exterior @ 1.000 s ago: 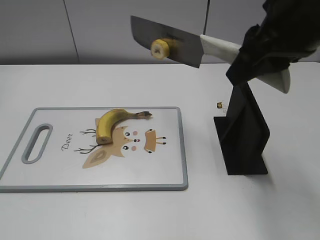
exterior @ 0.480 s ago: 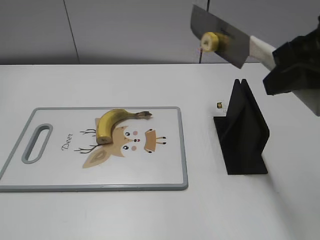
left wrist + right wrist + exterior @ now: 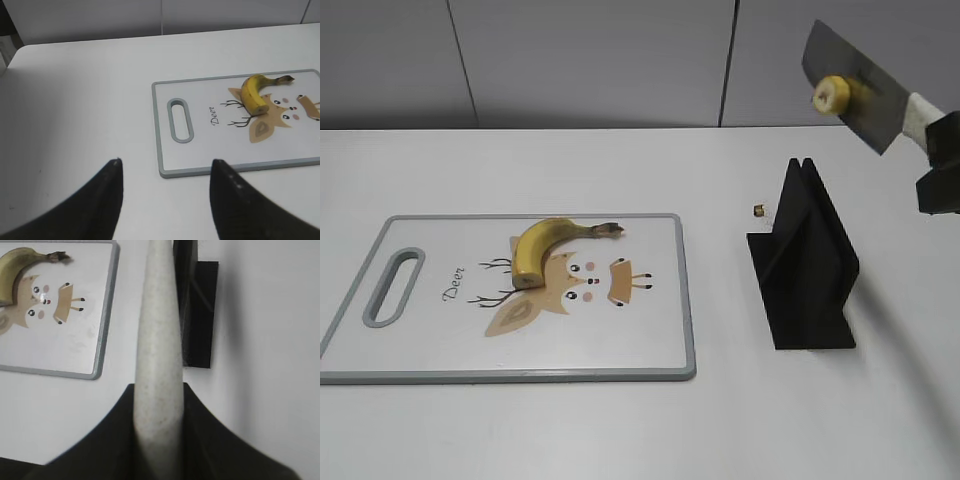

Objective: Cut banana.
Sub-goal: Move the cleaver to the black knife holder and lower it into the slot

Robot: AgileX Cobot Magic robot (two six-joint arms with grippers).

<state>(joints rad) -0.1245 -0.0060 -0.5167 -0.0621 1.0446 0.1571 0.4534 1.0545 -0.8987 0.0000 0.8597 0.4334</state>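
I need to use my right gripper to set the knife down between the upright panels of the black knife stand (image 3: 185, 270).
The banana (image 3: 545, 243) lies on the cutting board (image 3: 440, 355), curved, its dark stem to the right. It also shows in the left wrist view (image 3: 254, 93) and the right wrist view (image 3: 12, 270). My right gripper (image 3: 940, 175) is shut on the knife's pale handle (image 3: 157, 355) and holds the knife (image 3: 855, 85) high at the far right, above the black knife stand (image 3: 805, 265). A cut banana slice (image 3: 830, 95) sticks to the blade's side. My left gripper (image 3: 165, 172) is open and empty, above the table left of the board.
The board carries an orange deer print (image 3: 585, 285) and a handle slot (image 3: 395, 288) at its left end. A tiny brown bit (image 3: 758, 211) lies on the white table left of the stand. A grey wall stands behind.
My right gripper has carried the knife, with the slice stuck to it, rightward from above the board's right end to above the stand. The banana and left gripper have not moved.
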